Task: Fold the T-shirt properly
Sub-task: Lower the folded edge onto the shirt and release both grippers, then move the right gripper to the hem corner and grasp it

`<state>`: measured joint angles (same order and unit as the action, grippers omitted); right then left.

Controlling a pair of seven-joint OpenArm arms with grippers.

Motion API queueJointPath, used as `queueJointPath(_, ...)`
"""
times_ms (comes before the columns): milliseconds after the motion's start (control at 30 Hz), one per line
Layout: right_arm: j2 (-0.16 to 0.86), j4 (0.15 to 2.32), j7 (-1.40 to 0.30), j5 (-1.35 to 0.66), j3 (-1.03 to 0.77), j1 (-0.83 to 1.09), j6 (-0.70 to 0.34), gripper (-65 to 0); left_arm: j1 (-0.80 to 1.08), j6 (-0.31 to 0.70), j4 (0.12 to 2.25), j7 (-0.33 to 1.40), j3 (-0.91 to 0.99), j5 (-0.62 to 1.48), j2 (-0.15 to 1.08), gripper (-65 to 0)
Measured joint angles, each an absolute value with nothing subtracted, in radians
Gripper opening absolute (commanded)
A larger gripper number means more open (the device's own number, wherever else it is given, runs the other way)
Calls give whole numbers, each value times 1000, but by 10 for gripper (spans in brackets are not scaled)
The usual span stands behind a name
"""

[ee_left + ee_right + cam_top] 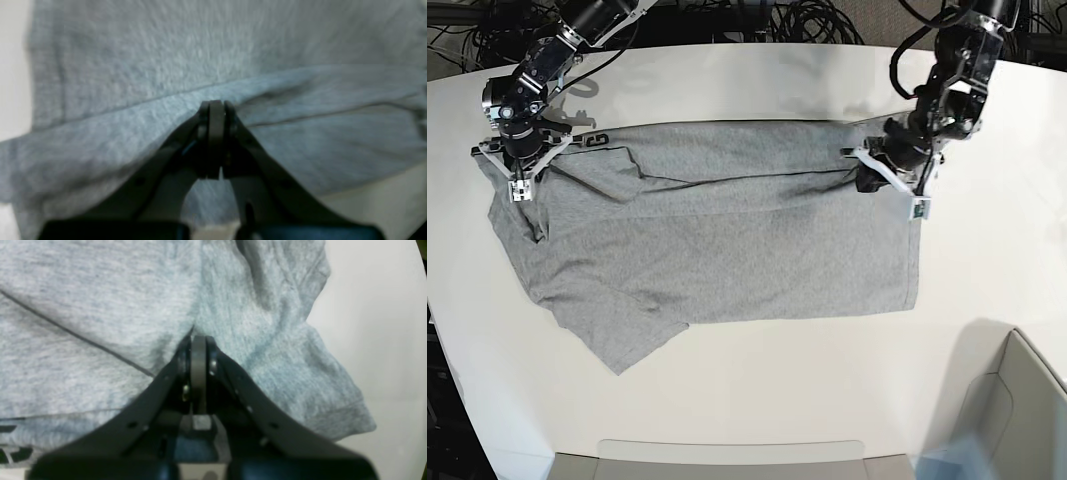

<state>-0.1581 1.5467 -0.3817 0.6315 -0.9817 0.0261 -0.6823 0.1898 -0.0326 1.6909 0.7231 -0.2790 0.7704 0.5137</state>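
My left gripper will release the pinched fold along the T-shirt's grey bin side [921, 166], just in front of that side's corner nearest my base.
The heather-grey T-shirt [727, 240] lies spread on the white table [757, 400], plain side up, with its far edge pulled into a creased fold. A sleeve sticks out at the front left [622, 340]. My right gripper [524, 185] is shut on the cloth at the shirt's left end. In the right wrist view the gripper [198, 341] pinches a bunched fold of the shirt [100, 323], and black lettering [10, 440] peeks out at the bottom left. My left gripper [869, 175] is shut on the right end. The left wrist view shows it [216, 106] clamped on a fold of the shirt [133, 66].
A grey tray rim [727, 455] stands at the table's front edge and a grey bin [1017, 400] at the front right. Black cables [757, 20] lie behind the table. The curved table edge runs close to my right arm on the left.
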Motion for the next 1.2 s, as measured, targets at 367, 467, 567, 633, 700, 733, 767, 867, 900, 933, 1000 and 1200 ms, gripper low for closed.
queueJointPath(367, -158, 1543, -366, 661, -965, 31, -682, -642, 245, 33, 1577, 631, -243, 682, 462, -650)
queueJointPath(467, -149, 1547, -378, 701, -900, 45, -673, -642, 279, 47, 1565, 628, -177, 705, 460, -650)
queueJointPath(567, -144, 1553, -373, 709, -830, 76, -648, -642, 313, 70, 1565, 623, -133, 705, 493, -650)
queueJointPath(633, -141, 1557, -371, 707, -795, 91, -646, -642, 331, 114, 1564, 625, -106, 695, 508, -650)
queueJointPath(700, -142, 1559, -360, 706, -771, 103, -643, -642, 359, 161, 1561, 628, -56, 696, 507, -650)
queueJointPath(733, -142, 1559, -357, 702, -768, 105, -643, -642, 373, 173, 1561, 628, -36, 700, 507, -650)
queueJointPath(767, -142, 1559, -358, 693, -767, 105, -643, -642, 385, 185, 1560, 626, -22, 701, 507, -650)
queueJointPath(867, -145, 1562, -397, 654, -767, 104, -641, -642, 389, 200, 1560, 630, -11, 700, 507, -650)
queueJointPath(900, -145, 1571, -446, 617, -774, 99, -641, -642, 388, 200, 1560, 631, -11, 700, 508, -650)
queueJointPath(933, -149, 1586, -491, 589, -786, 93, -651, -642, 389, 199, 1563, 631, -11, 700, 507, -650)
queueJointPath(1000, -160, 1633, -564, 556, -814, 88, -679, -642, 388, 192, 1575, 645, -10, 698, 508, -650)
queueJointPath(1200, -163, 1786, -662, 492, -878, 81, -683, -642, 406, 136, 1713, 735, -9, 642, 507, -650)
